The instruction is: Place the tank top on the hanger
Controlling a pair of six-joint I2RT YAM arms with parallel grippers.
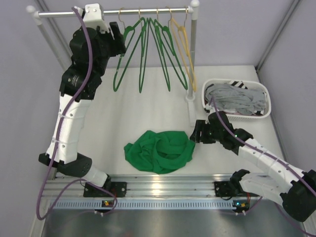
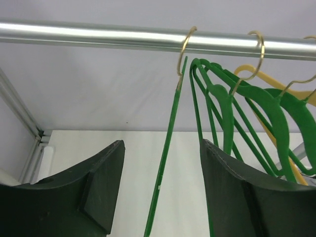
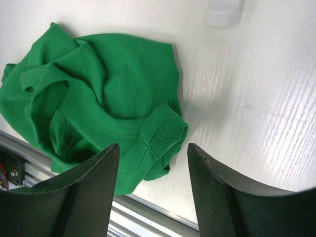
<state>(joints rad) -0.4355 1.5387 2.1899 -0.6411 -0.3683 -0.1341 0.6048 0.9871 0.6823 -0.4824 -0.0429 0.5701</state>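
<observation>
The end green hanger is beside my left gripper on the metal rail. My left gripper should close on the near-side arm (image 1: 118, 66) (image 2: 157, 195) of that hanger.
The tank top (image 1: 159, 150) lies crumpled in a bright green heap on the white table near the front edge. My right gripper (image 1: 196, 132) hovers at its right side, open; in the right wrist view a folded ribbed edge of the tank top (image 3: 163, 131) shows between and below the right gripper's (image 3: 153, 145) spread fingers. Up at the rail, my left gripper (image 1: 120, 35) stands open beside the leftmost green hanger (image 1: 129, 31). In the left wrist view that hanger's thin bar (image 2: 175, 98) runs down between the left gripper's (image 2: 162, 144) fingers, touching neither.
More green hangers (image 1: 160, 49) and a yellow hanger (image 1: 183, 49) hang from the metal rail (image 1: 148, 12). The rack's right post (image 1: 192, 64) stands on the table. A white basket (image 1: 237, 82) of grey striped clothes sits at the right. An aluminium rail (image 1: 163, 190) edges the front.
</observation>
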